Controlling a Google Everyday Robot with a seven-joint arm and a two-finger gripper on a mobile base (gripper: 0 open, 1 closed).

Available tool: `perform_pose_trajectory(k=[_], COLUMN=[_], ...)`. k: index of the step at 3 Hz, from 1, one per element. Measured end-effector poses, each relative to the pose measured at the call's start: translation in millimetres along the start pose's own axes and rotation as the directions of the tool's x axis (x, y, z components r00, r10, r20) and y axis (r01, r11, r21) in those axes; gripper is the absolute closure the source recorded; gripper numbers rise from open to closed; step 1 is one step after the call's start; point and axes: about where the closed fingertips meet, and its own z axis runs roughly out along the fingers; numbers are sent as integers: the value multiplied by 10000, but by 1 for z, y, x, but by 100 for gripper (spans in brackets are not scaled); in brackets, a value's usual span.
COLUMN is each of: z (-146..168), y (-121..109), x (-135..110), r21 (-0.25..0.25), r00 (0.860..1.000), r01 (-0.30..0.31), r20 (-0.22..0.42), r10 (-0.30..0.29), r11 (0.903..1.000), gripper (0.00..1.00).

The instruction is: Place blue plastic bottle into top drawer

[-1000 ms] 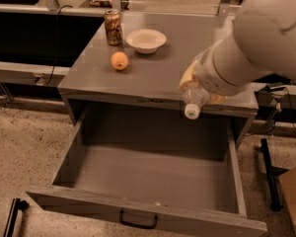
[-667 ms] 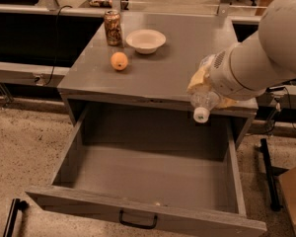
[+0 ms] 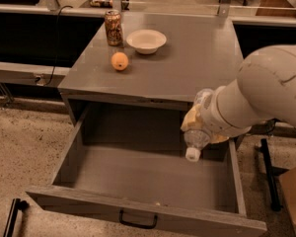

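Observation:
The clear plastic bottle, now held over the open drawer, will be let go by my gripper on the middle of the drawer's bottom point(image 3: 144, 162), straight behind the black handle.
The top drawer point(image 3: 138, 174) is pulled wide open below the grey cabinet top, its black handle point(image 3: 136, 221) on the front panel. My gripper point(image 3: 200, 125) hangs over the right side of the open drawer, just in front of the cabinet's edge. It is shut on the plastic bottle point(image 3: 196, 139), a clear bottle held with its white cap point(image 3: 192, 155) pointing down into the drawer. The bottle's upper end shows above the yellowish fingers point(image 3: 191, 120), beside the white arm.
On the cabinet top point(image 3: 197, 58) stand a brown drink can point(image 3: 113, 27), a white bowl point(image 3: 146, 40) and an orange point(image 3: 120, 61), all at the back left. A black stand point(image 3: 269, 174) and a brown box are on the floor to the right.
The arm has moved down and forward with the bottle, from above the cabinet's front edge to over the drawer's opening on the right side. The view is otherwise unchanged.

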Motion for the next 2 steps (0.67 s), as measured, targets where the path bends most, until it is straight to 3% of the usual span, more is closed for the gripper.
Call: perform_pose_trajectory(k=[1,2], z=[24,31], y=[17,22], x=[-42,-63], r21=[-12,416], r00=[9944,9887], r01=[-11,37], r20=[1059,1496], r10=[12,-99], r11=[10000,9991], gripper=[100,100])
